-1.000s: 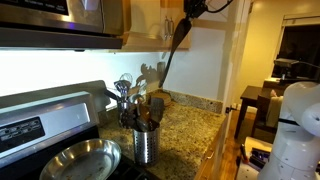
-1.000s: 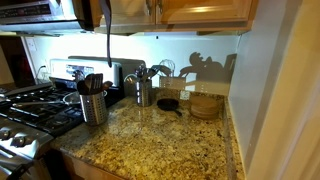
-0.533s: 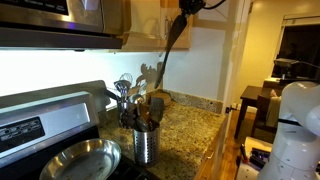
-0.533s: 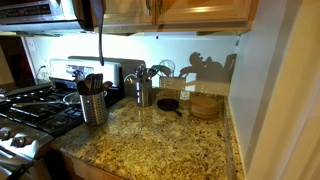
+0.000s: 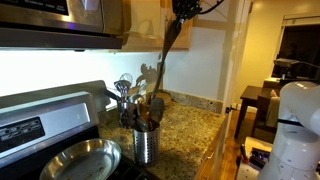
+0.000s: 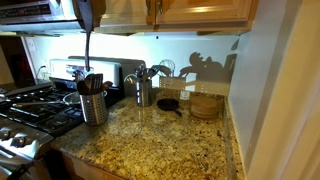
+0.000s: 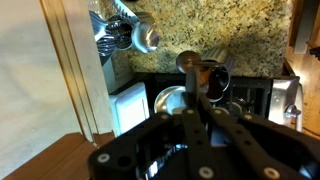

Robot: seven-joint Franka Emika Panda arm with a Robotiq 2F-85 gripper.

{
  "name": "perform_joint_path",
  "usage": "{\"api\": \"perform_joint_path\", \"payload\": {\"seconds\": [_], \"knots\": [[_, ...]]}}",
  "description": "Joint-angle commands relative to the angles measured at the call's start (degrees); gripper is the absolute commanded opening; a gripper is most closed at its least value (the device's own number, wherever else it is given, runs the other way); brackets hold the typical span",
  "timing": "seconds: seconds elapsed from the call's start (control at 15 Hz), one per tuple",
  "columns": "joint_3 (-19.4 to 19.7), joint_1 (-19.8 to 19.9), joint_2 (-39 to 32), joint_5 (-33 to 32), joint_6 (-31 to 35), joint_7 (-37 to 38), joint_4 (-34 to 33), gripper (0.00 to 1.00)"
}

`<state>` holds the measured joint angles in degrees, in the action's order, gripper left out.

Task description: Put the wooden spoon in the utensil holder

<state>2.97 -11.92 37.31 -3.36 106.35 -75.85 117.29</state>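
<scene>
Next, I need to lower the wooden spoon so that it sits among the dark-handled utensils in the mesh utensil holder [image 5: 147,124] [image 7: 215,73]; it's too early to open my gripper, which is still high above the holder.
My gripper [image 5: 183,8] is high up under the cabinets and shut on the broad end of a dark brown wooden spoon [image 5: 167,55]. The utensil hangs down with its thin handle lowest. In both exterior views it hangs over the mesh utensil holder [image 5: 145,144], well above it; the gripper [image 6: 85,10], the utensil [image 6: 86,48] and the holder [image 6: 93,108] line up. The holder stands on the granite counter by the stove and holds several dark-handled utensils. In the wrist view the gripper [image 7: 197,112] grips the utensil [image 7: 188,64] and the holder [image 7: 216,78] lies just beyond its handle.
A second container with a whisk and metal spoons [image 6: 143,92] stands behind. A steel frying pan [image 5: 80,160] sits on the stove [image 6: 30,112]. A small black pan [image 6: 168,103] and wooden boards [image 6: 205,103] stand at the back. Cabinets [image 6: 200,10] hang overhead.
The gripper has carried the hanging utensil sideways toward the stove, from beside the mesh holder to above it. Its height is about the same.
</scene>
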Motion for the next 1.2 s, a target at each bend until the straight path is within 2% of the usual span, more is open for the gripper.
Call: {"api": "perform_joint_path", "payload": {"seconds": [0.0,0.53,0.93,1.13], "knots": [[0.9,-1.4,0.4,2.4,1.4,-3.1,1.8,0.05],[-0.5,-1.2,-3.9,2.5,7.5,-5.3,5.5,0.04],[-1.9,-1.2,-8.4,2.2,8.1,-6.9,5.7,0.04],[-2.4,-1.5,-9.8,2.6,11.9,-8.6,7.2,0.04]]}}
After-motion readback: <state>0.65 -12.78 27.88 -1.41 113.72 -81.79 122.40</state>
